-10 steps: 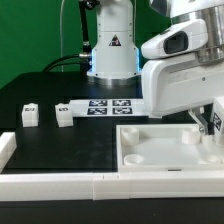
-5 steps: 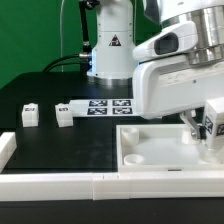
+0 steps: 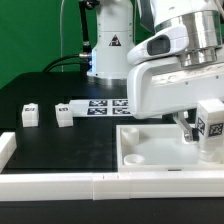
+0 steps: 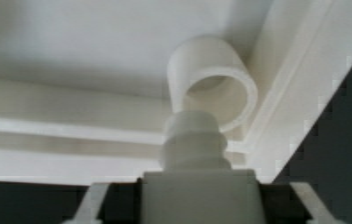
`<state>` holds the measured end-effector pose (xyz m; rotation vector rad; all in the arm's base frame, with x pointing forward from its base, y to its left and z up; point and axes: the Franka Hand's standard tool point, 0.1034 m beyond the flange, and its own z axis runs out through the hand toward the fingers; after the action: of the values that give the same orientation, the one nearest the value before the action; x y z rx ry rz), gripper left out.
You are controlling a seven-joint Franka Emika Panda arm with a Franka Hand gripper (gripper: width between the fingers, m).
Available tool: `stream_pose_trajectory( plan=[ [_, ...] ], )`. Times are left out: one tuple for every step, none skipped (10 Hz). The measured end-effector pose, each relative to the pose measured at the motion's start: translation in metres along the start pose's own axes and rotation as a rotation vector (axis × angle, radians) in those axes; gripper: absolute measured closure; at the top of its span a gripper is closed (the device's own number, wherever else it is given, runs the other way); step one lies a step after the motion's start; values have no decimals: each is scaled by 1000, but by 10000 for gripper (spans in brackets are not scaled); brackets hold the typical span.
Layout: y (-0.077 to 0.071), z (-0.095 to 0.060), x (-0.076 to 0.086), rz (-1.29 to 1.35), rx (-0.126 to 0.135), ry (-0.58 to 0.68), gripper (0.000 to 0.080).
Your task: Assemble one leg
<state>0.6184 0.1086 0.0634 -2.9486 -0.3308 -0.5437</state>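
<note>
Next, I let go of the leg with it standing in the round socket in the white tray's corner (image 3: 209, 157) (image 4: 215, 97).
My gripper (image 3: 198, 135) is shut on a leg (image 3: 211, 126), a small white block with a black-and-white tag, and holds it over the right end of the large white tray (image 3: 150, 129) in the exterior view. In the wrist view the leg (image 4: 198, 165) sits between the fingers (image 4: 98, 200), and its narrow tip points at a round socket (image 4: 212, 88) in the tray's corner (image 4: 84, 100). I cannot tell whether the tip touches the socket. Two more legs (image 3: 30, 114) (image 3: 65, 115) stand on the black table at the exterior view's left.
The marker board (image 3: 105, 105) lies behind the tray, near the robot base (image 3: 110, 50). A white rail (image 3: 60, 184) runs along the table's front edge, with a white piece (image 3: 6, 148) at the exterior view's left end.
The arm has shifted toward the exterior view's left with the leg held, and the leg's tag now shows more fully above the tray's right end.
</note>
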Motion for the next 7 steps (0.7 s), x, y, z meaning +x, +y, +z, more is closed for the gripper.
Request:
stream_pose_trajectory(
  plan=[
    [1, -1, 1, -1, -11, 35, 506],
    [-1, 0, -2, -3, -9, 31, 506],
    [-2, -1, -2, -5, -14, 46, 506],
    [-4, 0, -3, -8, -12, 44, 506],
    [-5, 1, -4, -10, -11, 42, 506],
    [-8, 1, -7, -13, -10, 39, 506],
    [-9, 2, -9, -14, -10, 38, 506]
  ],
)
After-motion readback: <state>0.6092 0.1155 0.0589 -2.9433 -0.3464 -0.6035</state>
